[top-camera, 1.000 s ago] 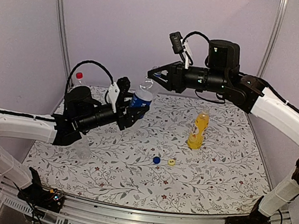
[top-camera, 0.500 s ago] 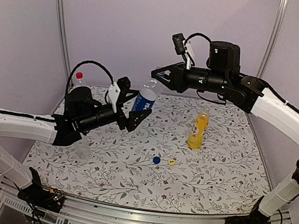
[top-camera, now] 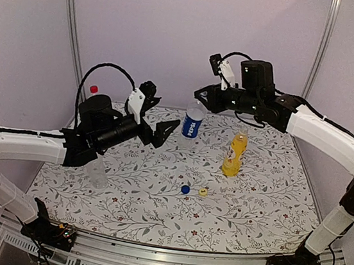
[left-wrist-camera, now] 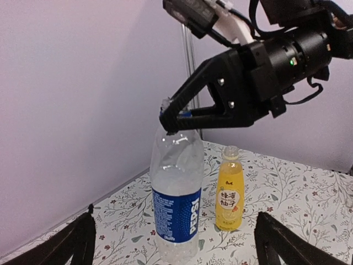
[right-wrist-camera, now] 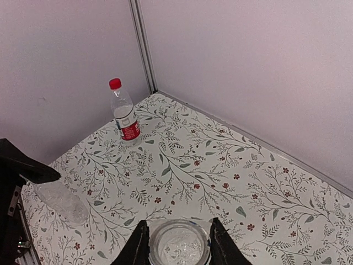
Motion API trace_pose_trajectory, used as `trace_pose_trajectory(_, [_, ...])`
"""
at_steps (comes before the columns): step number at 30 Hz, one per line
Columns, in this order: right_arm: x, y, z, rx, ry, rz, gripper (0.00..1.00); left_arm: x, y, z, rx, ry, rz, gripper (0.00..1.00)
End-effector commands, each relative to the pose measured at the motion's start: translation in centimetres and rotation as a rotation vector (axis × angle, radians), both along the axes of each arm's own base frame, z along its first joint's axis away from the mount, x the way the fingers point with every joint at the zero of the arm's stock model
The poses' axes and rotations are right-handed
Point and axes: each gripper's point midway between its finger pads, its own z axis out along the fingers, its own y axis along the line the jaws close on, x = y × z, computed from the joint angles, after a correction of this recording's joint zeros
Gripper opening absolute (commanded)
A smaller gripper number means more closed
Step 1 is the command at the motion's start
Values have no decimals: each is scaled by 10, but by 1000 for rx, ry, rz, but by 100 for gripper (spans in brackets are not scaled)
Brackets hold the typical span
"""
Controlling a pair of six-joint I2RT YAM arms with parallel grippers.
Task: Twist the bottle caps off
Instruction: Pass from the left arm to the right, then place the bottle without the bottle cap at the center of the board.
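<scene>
Next, my right gripper releases the blue-label bottle upright beside the yellow bottle on the table cover (top-camera: 192, 167) behind the blue cap.
The clear bottle with the blue label (top-camera: 192, 125) is held upright above the table, and its mouth (right-wrist-camera: 179, 243) looks uncapped. My right gripper (top-camera: 199, 101) is shut on its neck from the right, fingers (right-wrist-camera: 138, 244) on either side. My left gripper (top-camera: 162, 130) stands open just left of that bottle (left-wrist-camera: 176, 205), touching nothing. The yellow bottle (top-camera: 234, 154) stands to the right. The red-capped, red-white label bottle (right-wrist-camera: 126, 115) stands in the far left corner. The plain clear bottle (top-camera: 97, 173) lies under my left arm.
A blue cap (top-camera: 185, 189) and a yellow cap (top-camera: 203, 191) lie loose on the flowered table cover (top-camera: 154, 214), in front of the yellow bottle. Walls close the table at the back and on both sides.
My left gripper has opened and let go of the blue-label bottle, staying nearly in place. My right gripper has carried the bottle right and down, now upright.
</scene>
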Motion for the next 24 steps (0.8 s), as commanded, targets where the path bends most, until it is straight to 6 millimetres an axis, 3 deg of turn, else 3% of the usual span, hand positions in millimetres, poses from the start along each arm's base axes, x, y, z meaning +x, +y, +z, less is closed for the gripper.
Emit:
trace_pose_trajectory(1, [24, -3, -53, -115, 30, -83, 0, 9, 11, 19, 8, -11, 88, 100])
trace_pose_trajectory(11, [37, 2, -118, -192, 66, -96, 0, 12, 24, 32, -17, -22, 131, 100])
trace_pose_trajectory(19, [36, -3, -135, -216, 68, -107, 1, 16, 31, 36, -18, -36, 164, 100])
trace_pose_trajectory(24, [31, -6, -139, -225, 79, -102, 15, 23, 44, 45, -14, -49, 216, 100])
